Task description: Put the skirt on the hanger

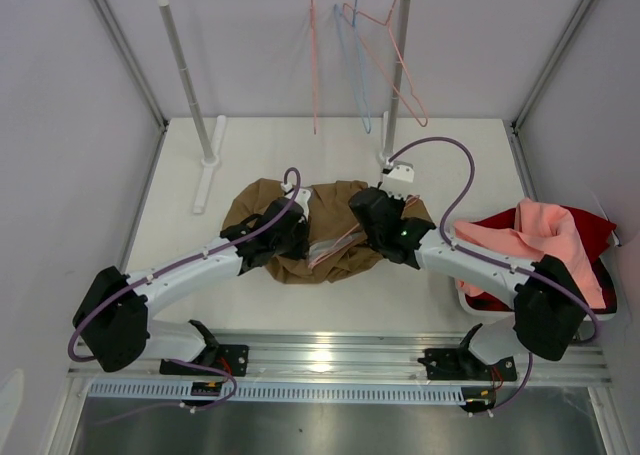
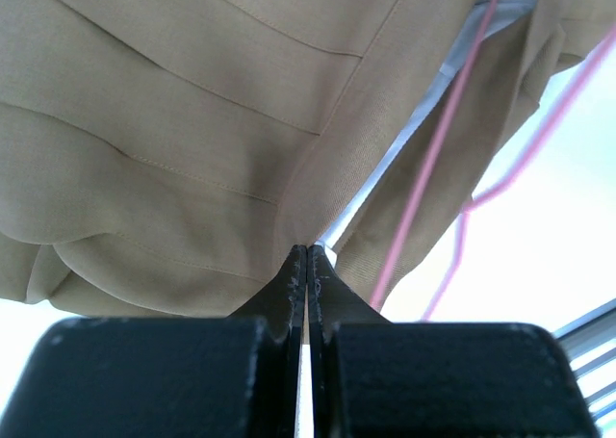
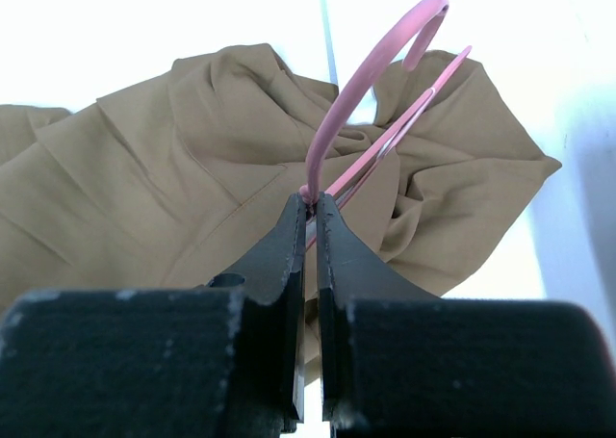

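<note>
The hanger's end sits outside the skirt's waist opening; my left gripper will grab the waist [image 1: 326, 278] by its near corner to pull it over the hanger.
The tan-brown pleated skirt [image 1: 262, 197] lies bunched on the middle of the table, its pale grey lining [image 2: 385, 168] showing along one edge. My left gripper [image 1: 295, 227] sits on its left part. In the left wrist view this gripper [image 2: 307, 248] is shut, pinching the skirt [image 2: 192, 120] at the lined edge. The salmon-pink wire hanger [image 3: 371, 72] lies over the skirt [image 3: 173, 168], hook curving up. My right gripper [image 3: 311, 199] is shut on the hanger at the base of its hook. Its wire [image 2: 433, 159] runs beside the cloth. From above, the right gripper [image 1: 372, 215] is over the skirt's right part.
A clothes rack [image 1: 190, 75] stands at the back, its rail carrying two pink hangers [image 1: 395, 65] and a light blue hanger [image 1: 357, 75]. A white basket [image 1: 612, 297] at the right holds a salmon-pink cloth [image 1: 540, 235] and a dark red cloth [image 1: 595, 225].
</note>
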### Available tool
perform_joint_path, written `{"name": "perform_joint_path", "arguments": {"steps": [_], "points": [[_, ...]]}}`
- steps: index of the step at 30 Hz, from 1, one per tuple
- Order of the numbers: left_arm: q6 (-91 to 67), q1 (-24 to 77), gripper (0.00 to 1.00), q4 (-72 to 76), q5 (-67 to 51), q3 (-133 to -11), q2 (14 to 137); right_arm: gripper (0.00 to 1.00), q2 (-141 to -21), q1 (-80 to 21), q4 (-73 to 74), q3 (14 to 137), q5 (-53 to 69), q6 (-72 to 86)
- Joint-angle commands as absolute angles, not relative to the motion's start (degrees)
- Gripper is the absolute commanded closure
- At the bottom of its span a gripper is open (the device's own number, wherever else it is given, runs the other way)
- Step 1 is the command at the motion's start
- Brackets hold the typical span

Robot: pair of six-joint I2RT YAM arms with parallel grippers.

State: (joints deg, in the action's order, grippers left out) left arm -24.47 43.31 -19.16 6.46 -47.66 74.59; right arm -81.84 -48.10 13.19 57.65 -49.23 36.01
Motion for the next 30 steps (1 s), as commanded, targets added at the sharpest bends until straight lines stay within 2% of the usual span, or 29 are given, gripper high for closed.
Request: {"name": "perform_joint_path", "arguments": {"steps": [1, 16, 19, 23, 25, 30], "points": [[-24.79, 42.63, 1.00, -20.21, 6.50, -48.08, 73.57, 1.00, -85.42, -48.69, 14.41, 57.66, -58.35, 36.47], [-26.80, 42.71, 1.00, -18.81, 4.84, -43.86, 74.53, 1.00, -88.77, -51.24, 14.50, 55.63, -59.15, 37.26], [-27.68, 43.59, 0.91, -18.20, 4.48, -43.07, 73.83, 1.00, -89.38, -51.68, 16.26, 55.81, -59.50, 39.19], [-29.00, 46.49, 0.69, -19.51, 6.24, -42.98, 71.90, 1.00, -90.87, -51.94, 18.62, 56.69, -60.29, 41.04], [-30.32, 48.33, 0.62, -19.86, 7.99, -42.54, 71.11, 1.00, -91.32, -52.12, 19.07, 57.21, -60.82, 42.00], [-34.01, 53.16, 0.55, -22.14, 12.38, -41.13, 67.07, 1.00, -92.28, -52.47, 20.04, 57.83, -61.44, 43.06]]}}
